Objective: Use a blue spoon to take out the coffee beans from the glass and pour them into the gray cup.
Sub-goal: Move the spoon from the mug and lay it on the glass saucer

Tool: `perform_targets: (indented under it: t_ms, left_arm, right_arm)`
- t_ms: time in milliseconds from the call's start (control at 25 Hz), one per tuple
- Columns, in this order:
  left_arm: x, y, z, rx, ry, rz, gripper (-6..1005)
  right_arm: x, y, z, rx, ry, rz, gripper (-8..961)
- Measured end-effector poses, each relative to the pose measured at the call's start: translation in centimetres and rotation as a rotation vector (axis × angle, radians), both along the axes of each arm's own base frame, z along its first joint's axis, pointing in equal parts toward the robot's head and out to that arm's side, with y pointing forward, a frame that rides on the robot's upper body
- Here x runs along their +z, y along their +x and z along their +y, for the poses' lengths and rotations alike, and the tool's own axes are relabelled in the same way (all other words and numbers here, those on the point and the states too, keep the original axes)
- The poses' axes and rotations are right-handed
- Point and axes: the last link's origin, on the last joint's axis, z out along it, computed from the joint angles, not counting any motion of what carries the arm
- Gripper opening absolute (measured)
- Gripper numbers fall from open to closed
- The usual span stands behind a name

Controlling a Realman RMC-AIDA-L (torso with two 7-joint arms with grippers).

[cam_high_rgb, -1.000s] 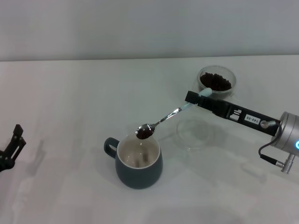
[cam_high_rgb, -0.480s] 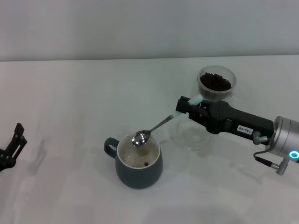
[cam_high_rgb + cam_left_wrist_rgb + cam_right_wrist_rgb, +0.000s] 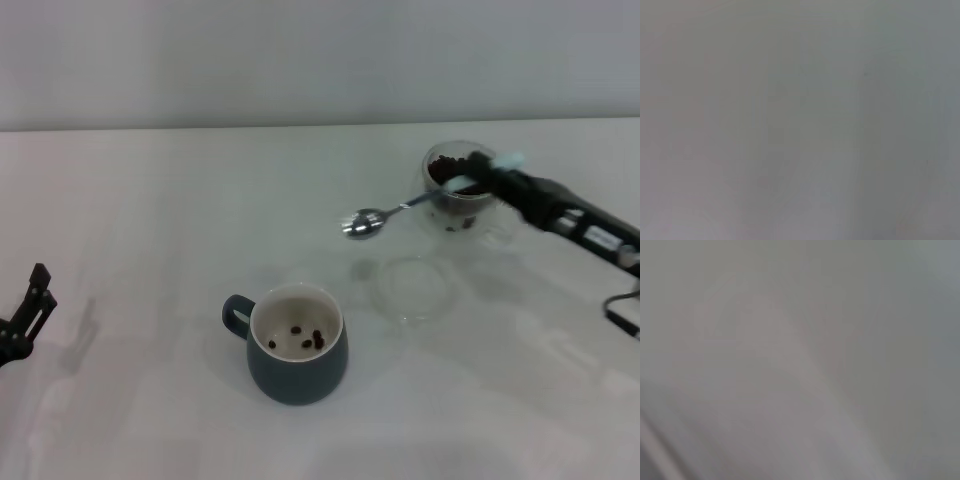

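Note:
Next, my right gripper sets the blue spoon down on the back part of the clear glass dish (image 3: 426, 264). The spoon now hangs between cup and glass.
In the head view the gray cup (image 3: 296, 348) stands at the front centre with a few coffee beans (image 3: 305, 338) on its cream bottom. My right gripper (image 3: 490, 168) is shut on the blue spoon (image 3: 385, 215) by its pale handle. The spoon's empty metal bowl hangs in the air between cup and glass. The glass (image 3: 462, 188) stands at the back right with more coffee beans (image 3: 448, 178) inside, partly hidden behind my gripper. My left gripper (image 3: 28, 310) is parked at the far left edge. Both wrist views show only a blank grey surface.
A flat clear glass dish (image 3: 411, 288) lies on the white table (image 3: 150, 220) between the cup and the glass. The right arm (image 3: 585, 228) reaches in from the right edge.
The spoon tipped its beans into the gray cup, then my right gripper carried the empty spoon up and back to the right, toward the glass. The left arm has not moved.

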Motion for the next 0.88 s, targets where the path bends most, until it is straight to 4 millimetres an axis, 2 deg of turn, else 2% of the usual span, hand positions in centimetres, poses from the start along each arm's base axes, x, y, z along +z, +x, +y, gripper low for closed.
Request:
perform_targets:
  t_ms: [200,400,880]
  left_arm:
    - [0.0,0.1,0.1,-0.002,0.000,-0.001,892]
    - [-0.1,0.3,0.3,-0.009,0.000,-0.003,892]
    - [-0.1,0.4,0.4,-0.011,-0.001,-0.004,892]
  right_arm:
    - [0.9,2.5,-0.4,-0.118,0.020,-0.007,146]
    - [0.4,4.5,0.0,-0.233,0.007,-0.079,147]
    - [-1.7,5.5,0.0,-0.312,-0.028,-0.156,149]
